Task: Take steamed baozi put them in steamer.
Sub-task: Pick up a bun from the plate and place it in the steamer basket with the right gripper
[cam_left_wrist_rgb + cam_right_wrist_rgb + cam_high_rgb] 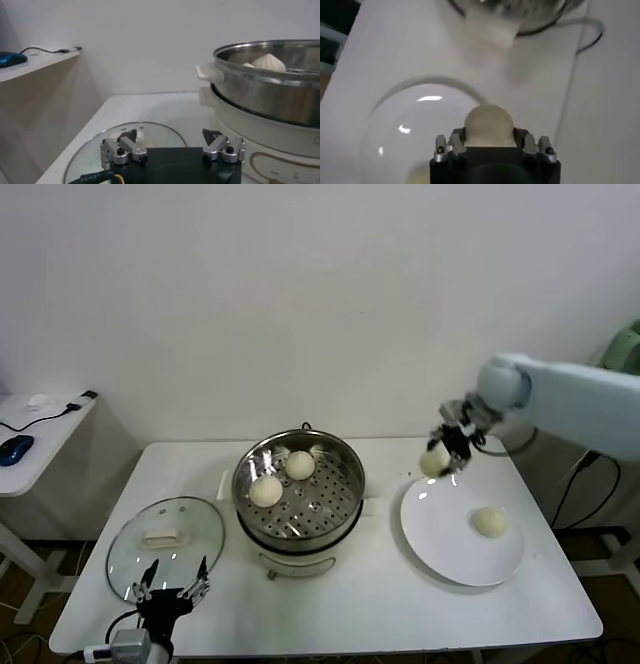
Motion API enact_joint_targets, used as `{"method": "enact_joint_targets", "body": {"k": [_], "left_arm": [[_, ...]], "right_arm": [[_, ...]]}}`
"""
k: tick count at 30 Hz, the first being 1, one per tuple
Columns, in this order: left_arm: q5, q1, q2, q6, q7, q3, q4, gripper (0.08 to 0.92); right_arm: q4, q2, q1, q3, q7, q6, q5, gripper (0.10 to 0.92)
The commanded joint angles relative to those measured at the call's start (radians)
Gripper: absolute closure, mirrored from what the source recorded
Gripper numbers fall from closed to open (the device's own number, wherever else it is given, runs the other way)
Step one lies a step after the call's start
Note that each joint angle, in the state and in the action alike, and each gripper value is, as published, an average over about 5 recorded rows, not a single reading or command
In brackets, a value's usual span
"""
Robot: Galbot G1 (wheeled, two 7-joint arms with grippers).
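Next, I let go of the baozi in my right gripper on the bare front part of the steamer's perforated tray [298,522].
The steel steamer [345,474] stands mid-table with two cream baozi [266,490] [300,465] on its perforated tray; one baozi shows above its rim in the left wrist view [269,62]. My right gripper [440,456] is shut on a third baozi [488,125] and holds it above the far left edge of the white plate [440,534]. A fourth baozi [489,521] lies on that plate. My left gripper [172,578] is open and empty, parked low at the table's front left, over the glass lid [135,539].
The glass lid with a white handle [100,150] lies left of the steamer. A side table with a blue mouse [14,449] and cable stands at far left. A wall runs behind the table.
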Motion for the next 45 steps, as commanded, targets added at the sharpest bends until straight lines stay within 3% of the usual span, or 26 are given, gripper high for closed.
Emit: {"method": "enact_joint_targets", "body": {"k": [1, 6, 13, 38, 45], "left_arm": [[-0.001, 0.004, 0.001, -0.001, 0.000, -0.003, -0.002, 0.177], [-0.004, 0.011, 0.004, -0.004, -0.001, -0.010, -0.001, 0.177], [-0.002, 0.013, 0.003, -0.005, -0.002, -0.008, 0.001, 0.177], [-0.001, 0.035, 0.002, -0.022, -0.013, -0.012, -0.007, 0.177], [0.000, 0.037, 0.001, -0.024, -0.013, -0.007, -0.010, 0.177]], "right_arm": [[0.074, 0.352, 0.206, 0.074, -0.116, 0.375, 0.031, 0.389], [0.156, 0.424, 0.121, 0.073, -0.072, 0.481, -0.130, 0.389], [0.149, 0.476, 0.006, 0.053, -0.031, 0.518, -0.265, 0.389], [0.003, 0.536, -0.193, 0.021, 0.017, 0.471, -0.359, 0.384], [-0.006, 0.530, -0.179, 0.018, 0.032, 0.467, -0.319, 0.272]]}}
